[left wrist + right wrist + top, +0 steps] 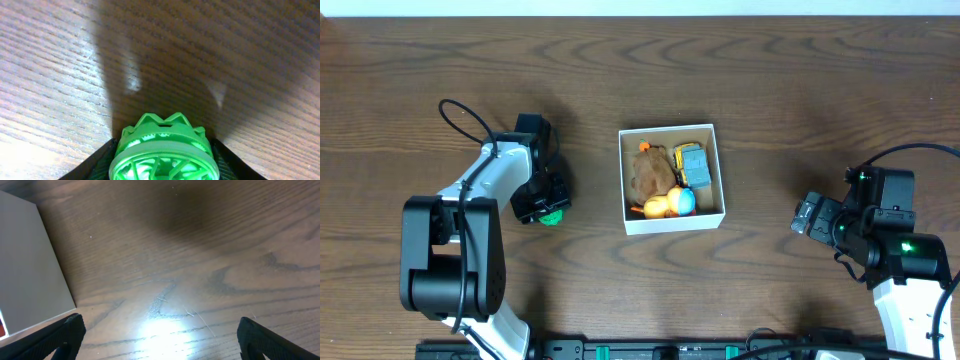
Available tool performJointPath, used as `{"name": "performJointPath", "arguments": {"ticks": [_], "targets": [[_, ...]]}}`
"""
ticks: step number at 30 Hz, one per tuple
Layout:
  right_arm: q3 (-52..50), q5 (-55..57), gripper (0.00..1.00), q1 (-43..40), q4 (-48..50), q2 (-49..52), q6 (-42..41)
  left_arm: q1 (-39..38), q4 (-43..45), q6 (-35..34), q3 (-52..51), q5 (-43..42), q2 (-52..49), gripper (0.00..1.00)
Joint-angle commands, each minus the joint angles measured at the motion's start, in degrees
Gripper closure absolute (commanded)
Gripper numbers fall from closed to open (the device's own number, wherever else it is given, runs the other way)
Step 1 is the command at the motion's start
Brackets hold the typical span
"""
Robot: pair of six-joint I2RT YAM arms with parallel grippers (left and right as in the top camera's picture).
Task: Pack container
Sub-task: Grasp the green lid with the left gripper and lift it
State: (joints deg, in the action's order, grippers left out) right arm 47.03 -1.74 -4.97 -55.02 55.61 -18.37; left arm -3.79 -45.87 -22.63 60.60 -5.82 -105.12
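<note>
I need to leave the green gear-like toy with my left gripper in the container's nearest front corner (637, 212), next to the yellow and blue toy.
The container (672, 221), a small square box with white walls and a tan inside, sits mid-table and holds several toys: a brown plush (650, 170), a grey-blue toy (693, 164) and a yellow and blue toy (672, 203). My left gripper (542, 205) stands left of the box, shut on a green gear-like toy (552, 215), which fills the bottom of the left wrist view (165, 152) between the black fingers. My right gripper (808, 217) is open and empty to the right of the box; its fingers (160, 335) frame bare wood, and the box's white wall (25, 265) shows at the left.
The dark wooden table (800, 90) stretches around the box. A black rail (650, 350) runs along the front edge. Both arm bases stand at the front corners.
</note>
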Motion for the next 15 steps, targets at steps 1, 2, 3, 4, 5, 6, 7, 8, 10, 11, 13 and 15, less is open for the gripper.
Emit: {"name": "performJointPath", "arguments": {"ticks": [1,2,3,4,5,6,7,8,10,11,13,15], "targets": [[-0.2,-0.2,0.02,-0.2,0.0,0.0,0.9,0.2,-0.1,-0.2,-1.0,1.1,-0.4,0.55],[-0.2,-0.2,0.02,-0.2,0.0,0.0,0.9,0.2,-0.1,-0.2,-1.0,1.1,-0.4,0.57],[-0.2,-0.2,0.02,-0.2,0.0,0.0,0.9,0.2,-0.1,-0.2,-0.9,1.1,-0.4,0.57],[-0.2,-0.2,0.02,-0.2,0.0,0.0,0.9,0.2,-0.1,-0.2,-0.7,1.1,-0.3,0.58],[-0.2,-0.2,0.02,-0.2,0.0,0.0,0.9,0.2,-0.1,-0.2,-0.6,1.1,-0.2,0.59],[-0.2,-0.3,0.02,-0.2,0.0,0.0,0.9,0.2,-0.2,-0.2,-0.3,1.1,0.1,0.61],[-0.2,-0.3,0.02,-0.2,-0.1,0.0,0.9,0.2,-0.4,-0.2,0.1,1.1,0.3,0.63],[-0.2,-0.2,0.02,-0.2,-0.1,0.0,0.9,0.2,-0.7,-0.2,0.7,1.1,0.7,0.66],[-0.2,-0.2,0.02,-0.2,0.0,0.0,0.9,0.2,-1.7,-0.2,2.1,1.1,1.6,0.71],[-0.2,-0.2,0.02,-0.2,0.0,0.0,0.9,0.2,-2.5,-0.2,3.2,1.1,2.3,0.73],[-0.2,-0.2,0.02,-0.2,0.0,0.0,0.9,-0.1,-3.7,-0.2,4.8,1.1,3.8,0.73],[-0.2,-0.2,0.02,-0.2,0.0,0.0,0.9,-0.9,-4.8,-0.2,6.4,1.0,6.1,0.74]]}}
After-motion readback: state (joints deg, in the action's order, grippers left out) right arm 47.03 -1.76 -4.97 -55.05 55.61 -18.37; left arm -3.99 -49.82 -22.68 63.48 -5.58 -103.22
